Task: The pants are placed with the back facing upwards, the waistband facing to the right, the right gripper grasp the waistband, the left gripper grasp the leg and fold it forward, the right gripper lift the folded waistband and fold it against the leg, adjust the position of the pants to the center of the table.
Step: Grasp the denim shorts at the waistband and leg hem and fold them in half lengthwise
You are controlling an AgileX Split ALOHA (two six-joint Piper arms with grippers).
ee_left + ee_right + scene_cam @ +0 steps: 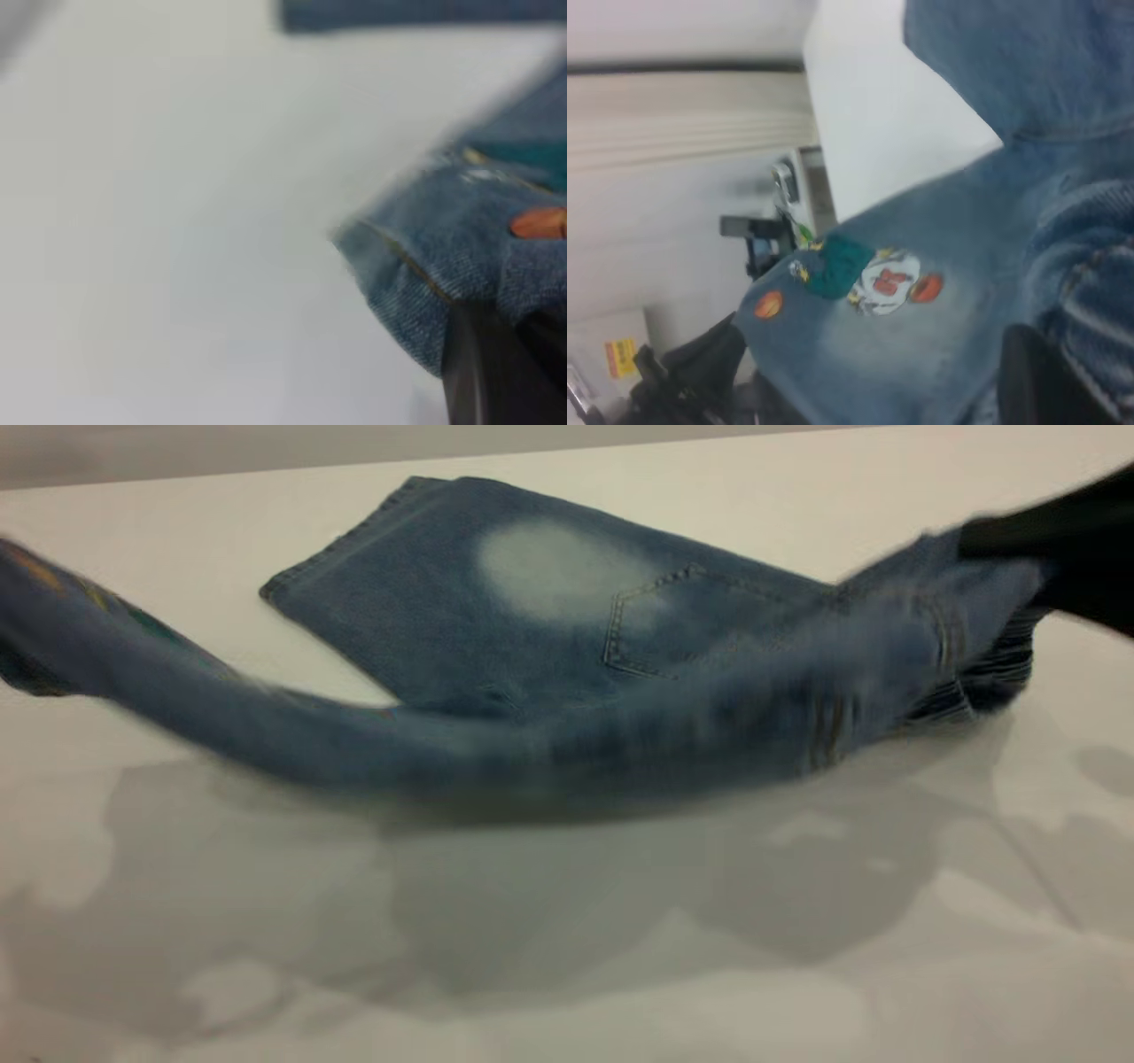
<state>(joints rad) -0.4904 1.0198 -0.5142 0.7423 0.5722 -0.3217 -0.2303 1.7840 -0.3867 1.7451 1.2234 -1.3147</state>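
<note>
I need to use my left gripper to release the hem of the printed leg on top of the plain leg's hem end (pixel 357 549), laying it there.
The pants (pixel 496 611) are blue denim. Their plain leg with a pale faded patch lies flat on the table (pixel 620 957). The printed leg (pixel 266 726) is lifted off the table and stretched in the air across the front. My right gripper (pixel 1019 549) at the right is shut on the ruched waistband (pixel 992 664), which shows beside its dark finger (pixel 1036 381). My left gripper (pixel 505 354) is off the exterior view's left edge, shut on the leg's hem (pixel 416 274) near the orange ball print (pixel 538 223). The cartoon player (pixel 868 283) shows in the right wrist view.
Bare white tabletop lies in front of the pants, with the lifted leg's shadow (pixel 496 886) on it. The table's far edge (pixel 266 465) runs behind the plain leg. Equipment and a wall (pixel 682 177) stand beyond the table's end.
</note>
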